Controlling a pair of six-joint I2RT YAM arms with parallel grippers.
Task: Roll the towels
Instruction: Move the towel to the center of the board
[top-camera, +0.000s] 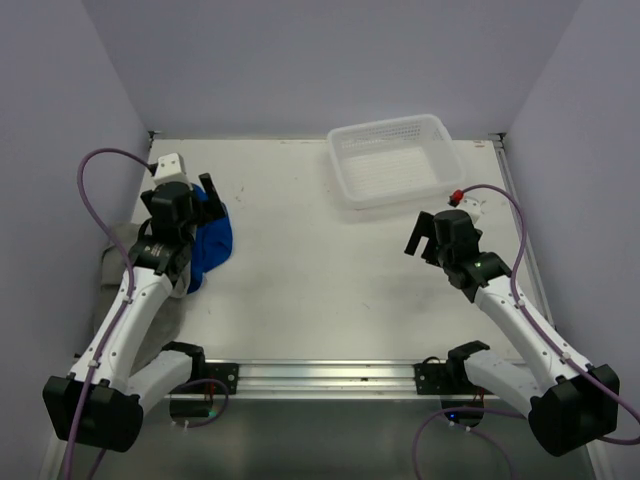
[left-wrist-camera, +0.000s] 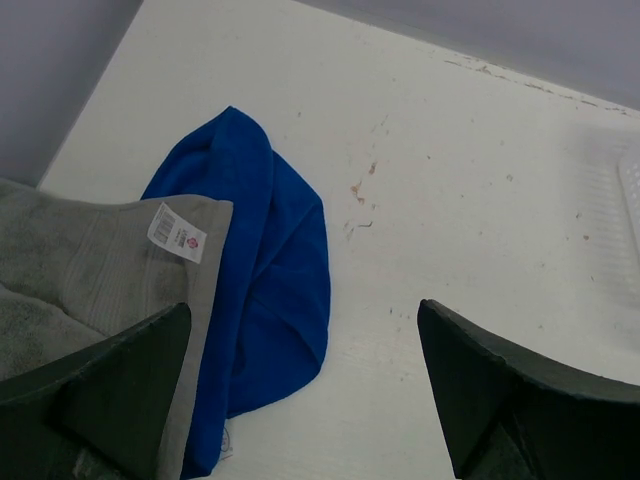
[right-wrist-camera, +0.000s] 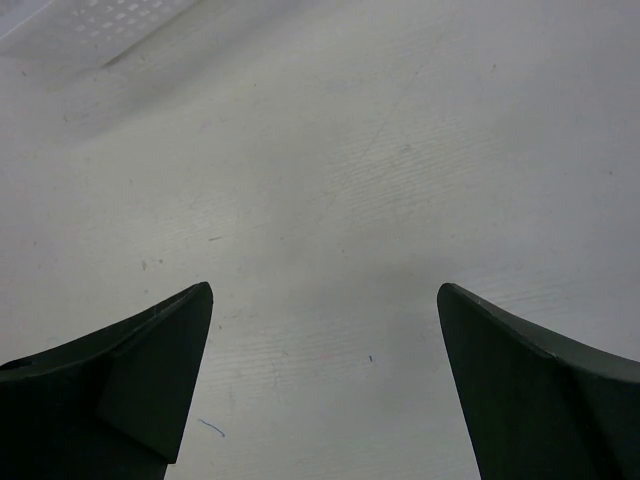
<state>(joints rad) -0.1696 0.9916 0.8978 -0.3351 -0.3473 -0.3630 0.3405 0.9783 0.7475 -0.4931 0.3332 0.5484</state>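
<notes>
My left gripper is going to close on the blue towel's outer edge (top-camera: 229, 226) (left-wrist-camera: 321, 268), along the side farthest from the grey towel.
The bright blue towel (top-camera: 213, 246) lies bunched at the left of the table, and shows in the left wrist view (left-wrist-camera: 272, 268) as a folded heap. The grey towel (top-camera: 116, 262) lies left of it, at the table's left edge. In the left wrist view the grey towel (left-wrist-camera: 92, 268) overlaps the blue one's left side, and its white tag (left-wrist-camera: 177, 232) faces up. My left gripper (top-camera: 206, 198) (left-wrist-camera: 303, 310) is open and empty, hovering over the blue towel. My right gripper (top-camera: 422, 238) (right-wrist-camera: 325, 290) is open and empty over bare table at the right.
A white perforated basket (top-camera: 388, 125) stands at the back right; its corner shows in the right wrist view (right-wrist-camera: 90, 25). Purple-grey walls close in the table on three sides. Small stains mark the table (left-wrist-camera: 358, 190) beyond the blue towel.
</notes>
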